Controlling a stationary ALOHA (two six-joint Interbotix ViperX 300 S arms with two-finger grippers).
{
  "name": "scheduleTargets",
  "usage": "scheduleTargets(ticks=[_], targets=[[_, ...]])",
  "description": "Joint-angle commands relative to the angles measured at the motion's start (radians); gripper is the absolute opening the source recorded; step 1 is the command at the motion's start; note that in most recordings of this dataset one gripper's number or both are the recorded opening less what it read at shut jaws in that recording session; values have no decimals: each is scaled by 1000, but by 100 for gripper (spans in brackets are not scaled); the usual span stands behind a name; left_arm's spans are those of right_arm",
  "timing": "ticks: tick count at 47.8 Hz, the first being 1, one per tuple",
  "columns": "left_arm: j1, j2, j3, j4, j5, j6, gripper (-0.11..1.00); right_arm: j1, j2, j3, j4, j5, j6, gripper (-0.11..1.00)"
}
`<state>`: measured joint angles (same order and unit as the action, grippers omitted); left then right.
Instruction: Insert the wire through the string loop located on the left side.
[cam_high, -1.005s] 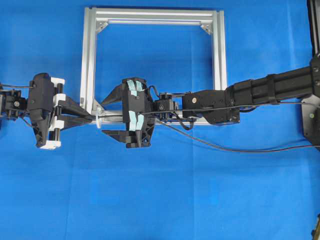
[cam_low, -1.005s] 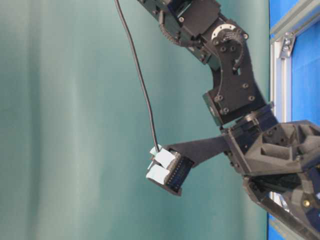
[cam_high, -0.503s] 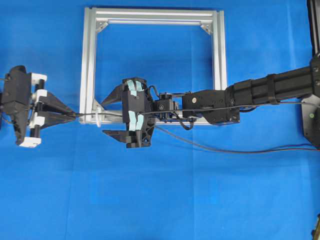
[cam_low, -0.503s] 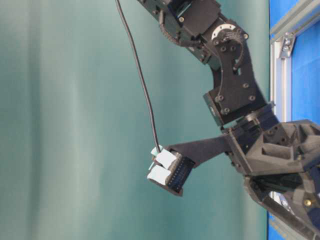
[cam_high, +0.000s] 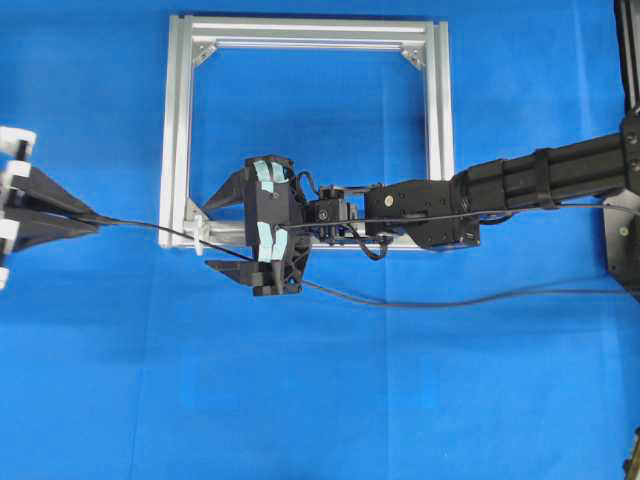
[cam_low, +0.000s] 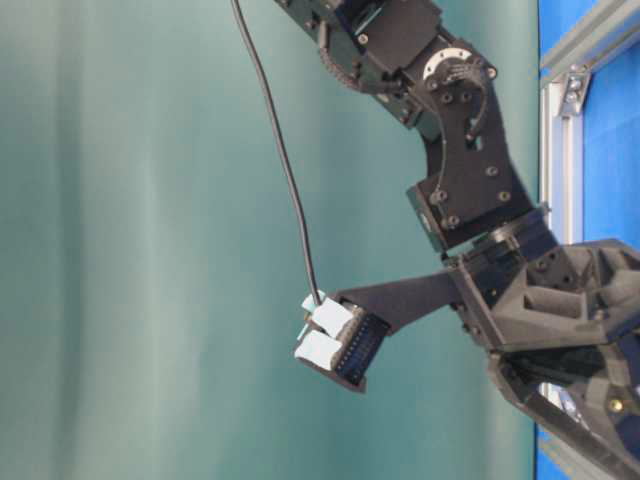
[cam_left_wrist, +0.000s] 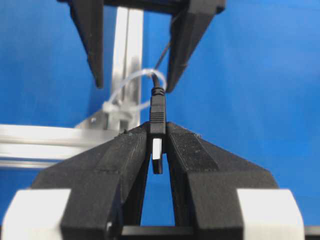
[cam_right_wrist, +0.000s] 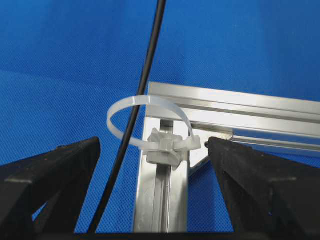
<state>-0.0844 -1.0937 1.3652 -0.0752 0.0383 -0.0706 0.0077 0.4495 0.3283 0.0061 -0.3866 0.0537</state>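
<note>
Next, my left gripper releases the wire's plug onto the blue cloth (cam_high: 69, 251), well out from the white zip-tie loop.
The wire (cam_high: 400, 303) is a thin black cable running from the right edge, under my right gripper (cam_high: 212, 230), through the white zip-tie loop (cam_high: 197, 238) on the silver frame's (cam_high: 175, 120) lower-left corner, and on to the far left. There my left gripper (cam_high: 95, 217) is shut on its plug. In the left wrist view the plug (cam_left_wrist: 157, 112) stands pinched at the tips of the left gripper (cam_left_wrist: 158, 129), with the loop (cam_left_wrist: 131, 82) behind. The right gripper (cam_right_wrist: 153, 145) is open astride the corner. The wire (cam_right_wrist: 145, 75) passes inside the loop (cam_right_wrist: 145, 100).
The right arm (cam_high: 520, 180) reaches across the frame's lower bar from the right. A short black cable (cam_high: 420, 215) runs along that arm. In the table-level view the right arm's wrist (cam_low: 470, 190) stands over the frame's edge (cam_low: 560, 150). Blue cloth covers the table.
My left gripper has pulled away to the left with the plug, drawing the wire through the loop and taking up its slack on the table. The right gripper has stayed put.
</note>
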Motion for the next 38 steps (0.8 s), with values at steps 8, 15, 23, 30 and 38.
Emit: scheduleTargets(ticks=[8, 15, 23, 30, 38], targets=[[6, -186, -80, 12, 195, 9, 8, -2, -38, -25, 3, -5, 0, 95], [21, -216, -86, 17, 216, 11, 8, -2, -38, -25, 2, -3, 0, 95], [23, -212, -78, 15, 216, 11, 8, -2, -38, -25, 3, -5, 0, 95], [23, -210, -75, 17, 207, 11, 8, -2, -38, -25, 2, -5, 0, 95], [23, -210, -61, 15, 202, 9, 8, -2, -38, -26, 3, -5, 0, 95]])
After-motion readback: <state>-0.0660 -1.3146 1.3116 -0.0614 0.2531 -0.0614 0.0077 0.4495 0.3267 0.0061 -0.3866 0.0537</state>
